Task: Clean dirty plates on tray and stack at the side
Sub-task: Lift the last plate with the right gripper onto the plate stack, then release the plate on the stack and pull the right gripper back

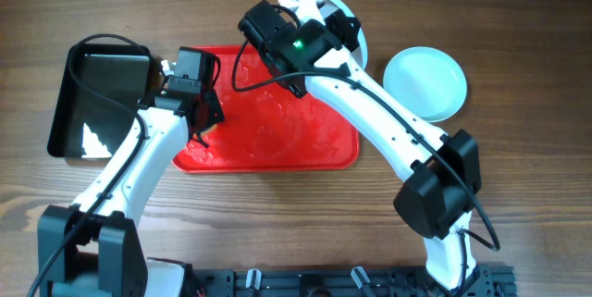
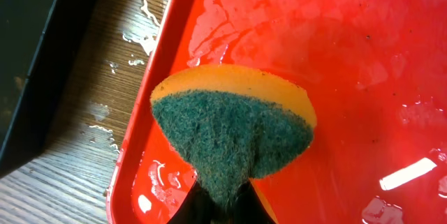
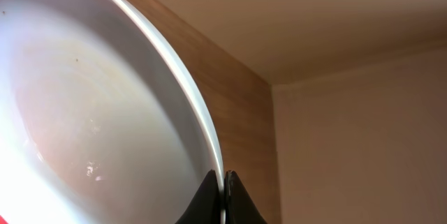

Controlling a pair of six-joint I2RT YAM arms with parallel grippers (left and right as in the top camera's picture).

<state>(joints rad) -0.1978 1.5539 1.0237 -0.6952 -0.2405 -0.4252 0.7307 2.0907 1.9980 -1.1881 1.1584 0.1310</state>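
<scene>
My right gripper is going to set the white plate down and let go of it on top of the pale-blue plate [image 1: 425, 84] beside the red tray.
The red tray [image 1: 277, 144] lies mid-table, wet and bare; it also shows in the left wrist view [image 2: 363, 70]. My left gripper [image 1: 205, 119] is over the tray's left end, shut on a green-and-yellow sponge [image 2: 230, 130] that is pinched between its fingers [image 2: 223, 210]. My right gripper [image 1: 338, 24] is beyond the tray's far right corner, shut on the rim of a white plate [image 1: 358, 40] held tilted up. The plate's pale face fills the left half of the right wrist view [image 3: 98, 112], with the fingers [image 3: 224, 196] clamped on its edge. A pale-blue plate [image 1: 425, 82] lies on the table to the right.
A black tray [image 1: 79, 103] sits at the left, beside the red tray. Water drops lie on the wood between them [image 2: 143, 39]. The wooden table runs to the front edge, where a black rail [image 1: 351, 283] stands.
</scene>
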